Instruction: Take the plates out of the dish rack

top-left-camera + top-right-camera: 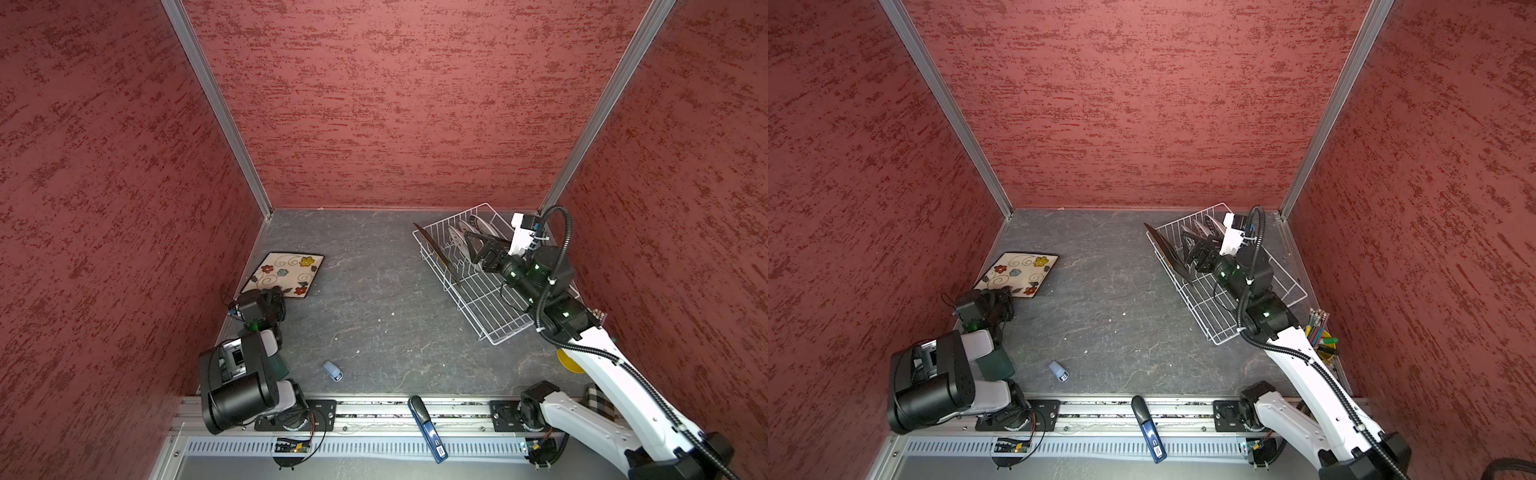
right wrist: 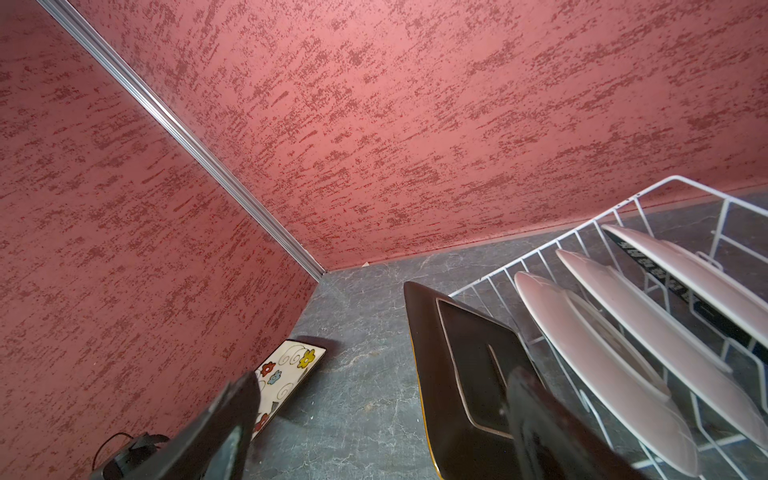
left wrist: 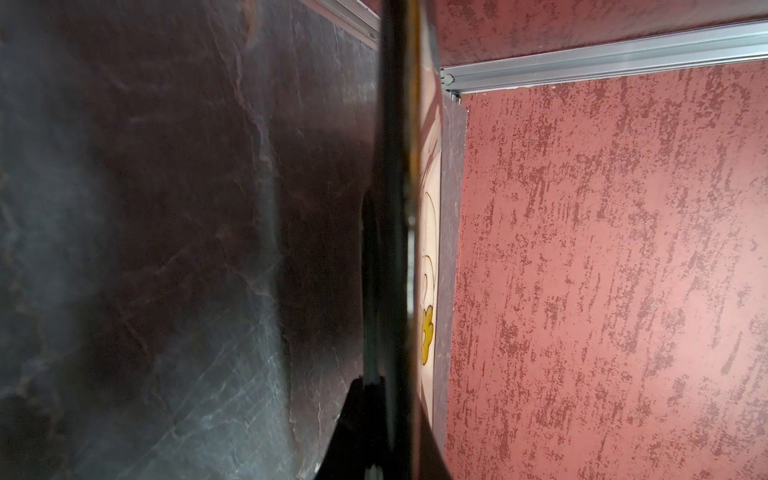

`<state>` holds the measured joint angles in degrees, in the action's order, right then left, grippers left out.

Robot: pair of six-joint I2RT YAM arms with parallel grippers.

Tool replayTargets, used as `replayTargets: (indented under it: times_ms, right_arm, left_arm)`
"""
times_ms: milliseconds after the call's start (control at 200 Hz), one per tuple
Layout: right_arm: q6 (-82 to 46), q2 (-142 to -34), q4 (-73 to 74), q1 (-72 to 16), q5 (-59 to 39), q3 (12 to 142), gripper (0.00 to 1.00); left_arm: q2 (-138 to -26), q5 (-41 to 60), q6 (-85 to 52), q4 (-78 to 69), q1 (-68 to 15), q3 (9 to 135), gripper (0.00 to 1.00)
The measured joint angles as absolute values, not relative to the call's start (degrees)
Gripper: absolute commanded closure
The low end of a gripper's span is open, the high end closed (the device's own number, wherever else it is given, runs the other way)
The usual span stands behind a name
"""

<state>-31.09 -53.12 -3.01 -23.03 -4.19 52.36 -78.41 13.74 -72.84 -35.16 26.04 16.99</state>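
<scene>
Next, I release the cream square plate flat on the table [image 1: 289,272] beyond the small blue-grey object with my left gripper.
The cream square plate with flowers [image 1: 286,270] [image 1: 1021,270] [image 2: 286,374] lies low over the table's left side. My left gripper [image 1: 274,297] [image 1: 1005,299] is shut on its near corner. In the left wrist view its dark rim [image 3: 390,208] runs edge-on between the jaws. The white wire dish rack [image 1: 492,332] [image 1: 1219,336] [image 2: 582,235] stands at the back right. It holds a dark brown square plate [image 1: 436,253] [image 1: 1165,249] [image 2: 457,365] and three round white plates [image 2: 602,365], all on edge. My right gripper [image 1: 473,249] [image 1: 1192,249] [image 2: 386,415] is open, clear of the brown plate.
A small blue-grey object [image 1: 332,370] lies on the table near the front. A blue-handled tool [image 1: 426,428] rests across the front rail. A yellow cup of pencils [image 1: 1323,336] and a checked cloth [image 1: 600,401] sit at the right edge. Red walls enclose three sides.
</scene>
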Motion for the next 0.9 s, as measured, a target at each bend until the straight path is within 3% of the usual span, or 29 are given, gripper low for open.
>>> replayTargets:
  times_ms: [727,807,902]
  right_arm:
    - [-30.50,-52.38,-4.45,-23.03,-3.88,53.25,0.06]
    - [-30.39,-52.16,-4.62,-23.03,-3.79,53.25,0.06]
    - [-30.33,-51.90,-4.62,-23.03,-3.75,53.25,0.06]
  left_arm:
    - [-91.61,12.95,-72.82,-46.83,26.04,18.79,1.00]
    - [-92.53,12.95,-72.82,-47.99,26.02,18.87,0.87]
    - [-93.12,12.95,-72.84,-49.30,25.80,18.98,0.80]
